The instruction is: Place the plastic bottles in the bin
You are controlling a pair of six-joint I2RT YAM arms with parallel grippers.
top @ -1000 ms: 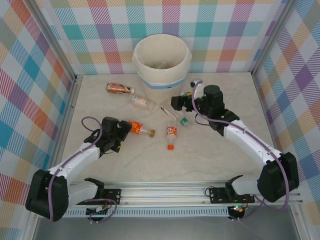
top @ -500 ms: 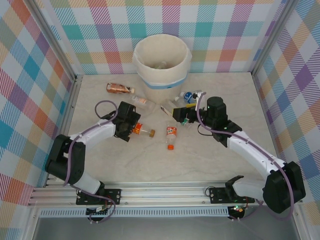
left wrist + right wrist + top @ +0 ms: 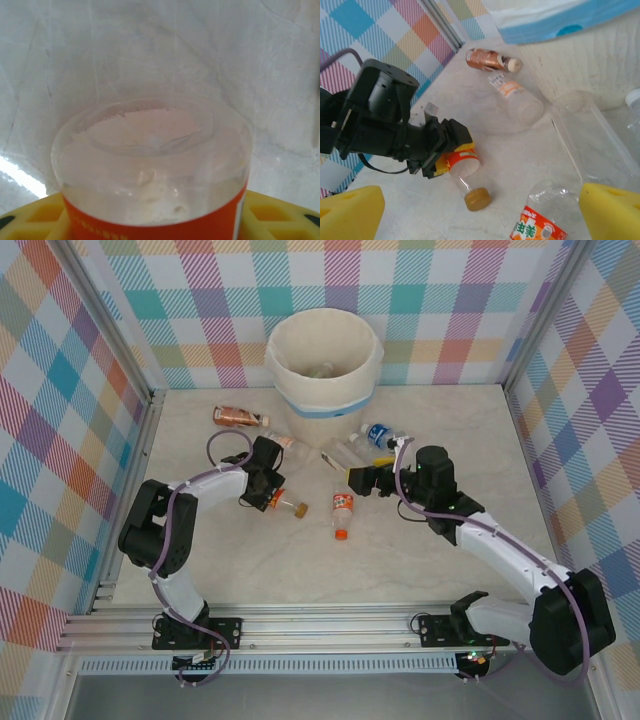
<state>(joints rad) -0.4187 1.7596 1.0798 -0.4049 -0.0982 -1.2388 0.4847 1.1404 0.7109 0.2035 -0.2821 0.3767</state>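
Note:
I should use my left gripper to lift the tan-capped bottle up to the bin's opening (image 3: 315, 365) and let go of it there, so that it drops in.
A clear bottle with an orange label (image 3: 279, 499) and a tan cap lies on the table left of centre. My left gripper (image 3: 265, 490) is shut on its labelled body; its yellow pads (image 3: 280, 215) flank the bottle (image 3: 150, 165). From the right wrist view, that gripper (image 3: 442, 150) pinches the label above the tan cap (image 3: 477, 198). My right gripper (image 3: 353, 478) hangs open mid-table, its fingertips (image 3: 612, 215) wide apart with nothing between them. Just below it lies a bottle with an orange cap (image 3: 343, 512). The bin (image 3: 323, 365) stands at the back.
More bottles lie in front of the bin: a brown one (image 3: 237, 417), a clear one with an orange label (image 3: 285, 443), a clear one (image 3: 345, 453) and a blue-labelled one (image 3: 378, 434). Plaid walls close in the table on three sides.
My left gripper has moved away from me to the orange-labelled bottle and shut on it. The right gripper has drawn back toward mid-table, uncovering the blue-labelled bottle.

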